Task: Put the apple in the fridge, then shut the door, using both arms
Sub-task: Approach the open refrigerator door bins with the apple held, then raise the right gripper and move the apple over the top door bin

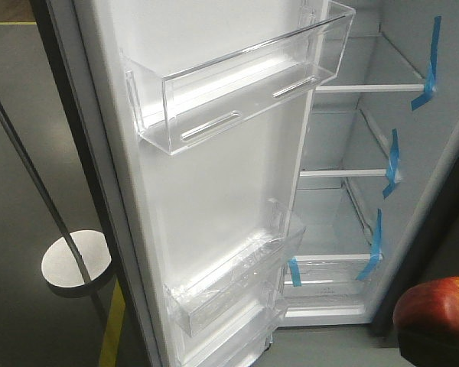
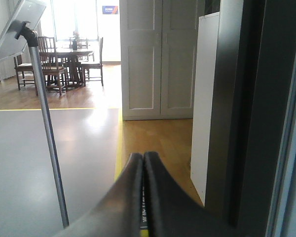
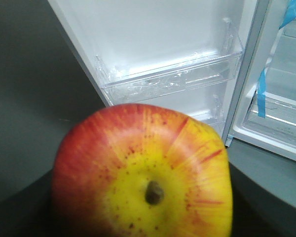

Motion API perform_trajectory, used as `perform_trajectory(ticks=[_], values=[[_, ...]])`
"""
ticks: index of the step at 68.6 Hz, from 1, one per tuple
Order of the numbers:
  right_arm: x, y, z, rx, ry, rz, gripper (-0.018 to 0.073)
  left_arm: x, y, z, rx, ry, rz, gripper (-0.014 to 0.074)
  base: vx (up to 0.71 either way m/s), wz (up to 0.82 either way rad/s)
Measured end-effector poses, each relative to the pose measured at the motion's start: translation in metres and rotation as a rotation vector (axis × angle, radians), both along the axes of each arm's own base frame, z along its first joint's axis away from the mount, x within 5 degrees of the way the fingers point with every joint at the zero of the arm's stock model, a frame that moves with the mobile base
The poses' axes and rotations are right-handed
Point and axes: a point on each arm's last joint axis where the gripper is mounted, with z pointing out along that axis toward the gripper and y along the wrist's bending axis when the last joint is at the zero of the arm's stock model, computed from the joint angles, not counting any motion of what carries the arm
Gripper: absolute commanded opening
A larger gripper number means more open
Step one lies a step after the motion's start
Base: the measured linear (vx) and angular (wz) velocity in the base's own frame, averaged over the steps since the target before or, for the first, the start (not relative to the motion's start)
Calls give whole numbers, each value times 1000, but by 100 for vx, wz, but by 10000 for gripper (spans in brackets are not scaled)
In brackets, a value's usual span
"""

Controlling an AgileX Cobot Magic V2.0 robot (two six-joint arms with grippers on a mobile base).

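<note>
I need to set the apple down with my right gripper in the shelf-side end of the high clear door bin (image 1: 293, 39).
The apple (image 1: 436, 304), red with a yellow patch round its stem, sits at the lower right of the front view and fills the right wrist view (image 3: 143, 173). My right gripper (image 1: 436, 340) is shut on it, dark fingers showing at both sides. The fridge (image 1: 352, 172) stands open, white inside, with glass shelves and blue tape strips (image 1: 392, 164). Its door (image 1: 214, 191) is swung wide to the left, with clear bins high (image 1: 237, 92) and low (image 1: 229, 287). My left gripper (image 2: 143, 159) is shut on nothing, beside a dark grey upright surface (image 2: 266, 123).
A metal pole on a round base (image 1: 76, 264) stands left of the door; the same pole (image 2: 49, 148) shows in the left wrist view. A yellow floor line (image 1: 111, 329) runs by it. White panelled room doors (image 2: 158, 59) and a dining table with chairs (image 2: 64, 59) are far behind.
</note>
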Motion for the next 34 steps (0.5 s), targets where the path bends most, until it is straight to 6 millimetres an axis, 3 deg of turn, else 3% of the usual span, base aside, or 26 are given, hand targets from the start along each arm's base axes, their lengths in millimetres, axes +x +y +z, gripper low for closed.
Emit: perform_trajectory(ticks=[34], values=[[5, 1, 3, 19, -43, -17, 174, 0, 0, 0, 0, 0, 0, -6, 0, 0]])
